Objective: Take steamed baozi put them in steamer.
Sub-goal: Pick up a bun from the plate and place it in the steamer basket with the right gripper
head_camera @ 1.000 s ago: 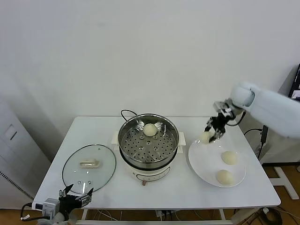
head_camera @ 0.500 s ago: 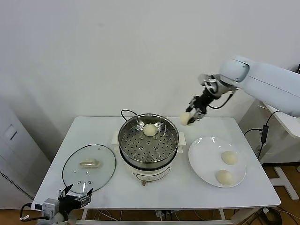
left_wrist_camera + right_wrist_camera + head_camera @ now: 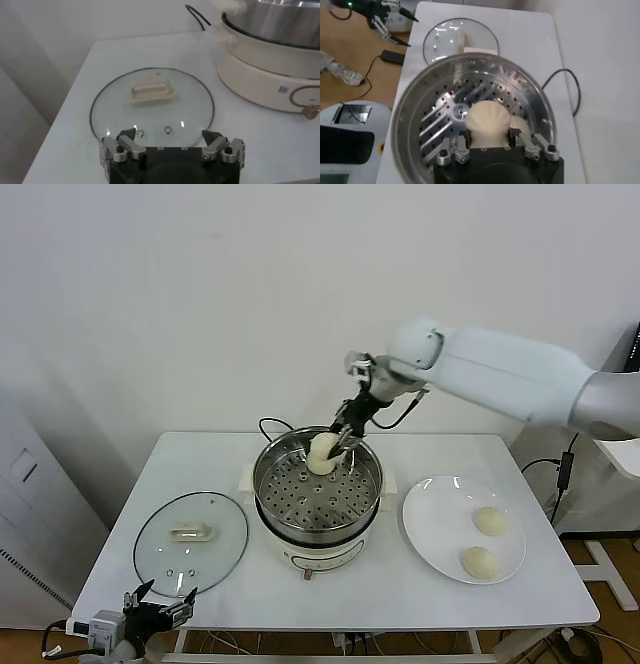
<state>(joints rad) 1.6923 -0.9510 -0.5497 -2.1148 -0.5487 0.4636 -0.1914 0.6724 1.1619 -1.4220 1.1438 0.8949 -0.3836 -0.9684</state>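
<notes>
My right gripper should release the baozi on the steamer's perforated bottom (image 3: 289, 485) (image 3: 463, 94), setting it free at the side that is nearest the glass lid.
My right gripper (image 3: 343, 440) hangs over the back part of the steamer (image 3: 300, 506), shut on a cream-white baozi (image 3: 487, 119) that sits between its fingers (image 3: 461, 142). In the head view that baozi (image 3: 326, 448) shows just above the perforated bottom. Right beside it a second baozi (image 3: 524, 126) lies inside the steamer (image 3: 432, 125), half hidden. Two more baozi (image 3: 490, 520) (image 3: 479, 561) rest on the white plate (image 3: 435, 529). My left gripper (image 3: 160, 611) is parked low at the table's front left corner, open and holding nothing (image 3: 172, 142).
The glass lid (image 3: 190, 541) with its cream handle lies flat left of the steamer; it also fills the left wrist view (image 3: 152, 107). A black cable (image 3: 268, 425) runs behind the white pot base (image 3: 265, 65). The table's front edge is near the left gripper.
My right arm lifted a baozi off the plate and swung it left, from over the plate to over the steamer's back part. The left arm stayed still.
</notes>
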